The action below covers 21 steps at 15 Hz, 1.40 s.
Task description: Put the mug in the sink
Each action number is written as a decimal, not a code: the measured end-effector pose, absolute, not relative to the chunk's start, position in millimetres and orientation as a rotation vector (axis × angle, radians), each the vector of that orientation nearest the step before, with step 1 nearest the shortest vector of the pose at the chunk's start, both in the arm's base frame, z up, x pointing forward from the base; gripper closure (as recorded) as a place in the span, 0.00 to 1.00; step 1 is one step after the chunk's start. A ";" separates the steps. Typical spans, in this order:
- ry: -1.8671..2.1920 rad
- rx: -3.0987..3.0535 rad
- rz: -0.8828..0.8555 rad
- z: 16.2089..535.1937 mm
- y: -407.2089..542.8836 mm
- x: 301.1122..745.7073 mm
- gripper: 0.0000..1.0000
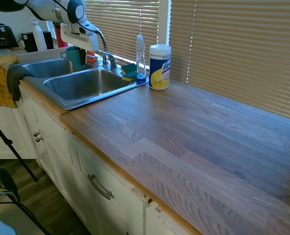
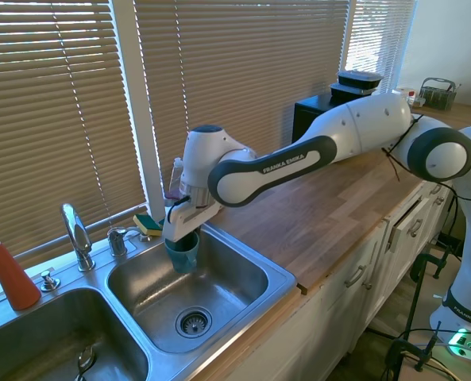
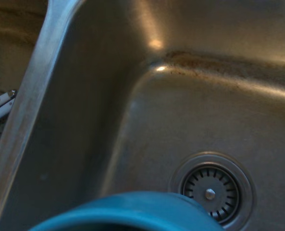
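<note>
My gripper will put the teal mug down on the steel bottom of the basin nearer the wooden counter point(image 1: 86, 93).
The teal mug point(image 2: 183, 252) hangs upright in the air over the sink point(image 2: 283, 279), above the basin nearer the wooden counter and higher than its rim. My gripper point(image 2: 180, 236) reaches down from above and is shut on the mug's rim. From the other side, the mug point(image 1: 76, 57) shows under the gripper point(image 1: 78, 47) over the sink point(image 1: 86, 101). In the wrist view, the mug's teal rim point(image 3: 132, 211) sits at the bottom edge, with the steel basin wall point(image 3: 190, 110) and the drain above it.
A curved chrome faucet point(image 2: 76, 232) stands behind the divider. Sponges point(image 1: 129, 72), a clear bottle point(image 1: 141, 55) and a white wipes canister point(image 1: 160, 67) stand at the sink's back corner. A red spray bottle point(image 2: 9, 275) is on the far side. A yellow towel point(image 1: 0, 81) drapes the far edge.
</note>
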<state>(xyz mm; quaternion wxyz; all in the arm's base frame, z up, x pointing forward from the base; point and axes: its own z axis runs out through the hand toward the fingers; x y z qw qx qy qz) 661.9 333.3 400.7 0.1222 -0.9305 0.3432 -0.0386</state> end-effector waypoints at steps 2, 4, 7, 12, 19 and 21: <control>1.009 -2.704 -0.118 365.4 341.0 679.4 1.00; 1.031 -2.686 -0.127 330.2 342.3 699.3 1.00; 1.096 -2.653 -0.114 281.6 345.4 719.8 1.00; 1.188 -2.622 -0.064 212.7 351.9 732.9 1.00; 1.258 -2.640 0.014 169.6 354.0 735.8 0.00; 1.256 -2.641 0.012 169.0 356.8 735.5 0.00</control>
